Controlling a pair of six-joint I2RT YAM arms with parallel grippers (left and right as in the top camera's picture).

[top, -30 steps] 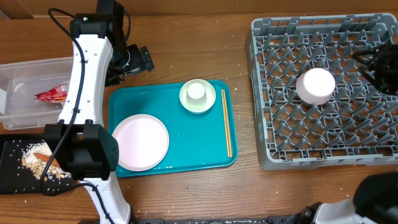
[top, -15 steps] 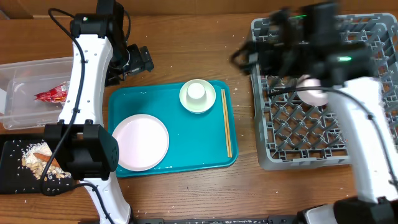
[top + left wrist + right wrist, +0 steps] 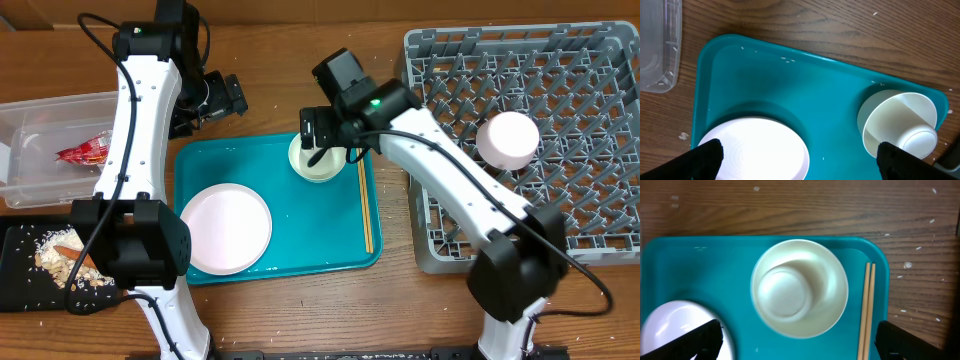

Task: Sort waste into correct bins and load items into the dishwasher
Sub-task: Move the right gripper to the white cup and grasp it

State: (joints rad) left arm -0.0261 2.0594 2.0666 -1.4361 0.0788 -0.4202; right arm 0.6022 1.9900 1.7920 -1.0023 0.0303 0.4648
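Observation:
Next, I lower my right gripper and close it on the sides (image 3: 321,164) (image 3: 789,293) of the small cup inside the white bowl.
On the teal tray lie a pale pink plate (image 3: 225,228), a white bowl (image 3: 318,157) with a small cup (image 3: 785,292) inside it, and wooden chopsticks (image 3: 365,197). My right gripper (image 3: 325,138) hovers open above the bowl (image 3: 799,294), with the chopsticks (image 3: 867,311) to its right. My left gripper (image 3: 220,98) is open over the tray's far left corner, looking down on the plate (image 3: 755,152) and the bowl (image 3: 897,127). A pale round dish (image 3: 507,138) sits upside down in the grey dish rack (image 3: 450,240).
At the left, a clear tub (image 3: 30,120) holds a red wrapper (image 3: 85,152). The black tray (image 3: 20,285) below it carries beige scraps (image 3: 62,262). My right arm stretches from the table's front right across the rack's left edge. Crumbs dot the wood.
My right arm has swung left from the dish rack to above the bowl on the teal tray. The pale dish stays in the rack. The left arm has not moved.

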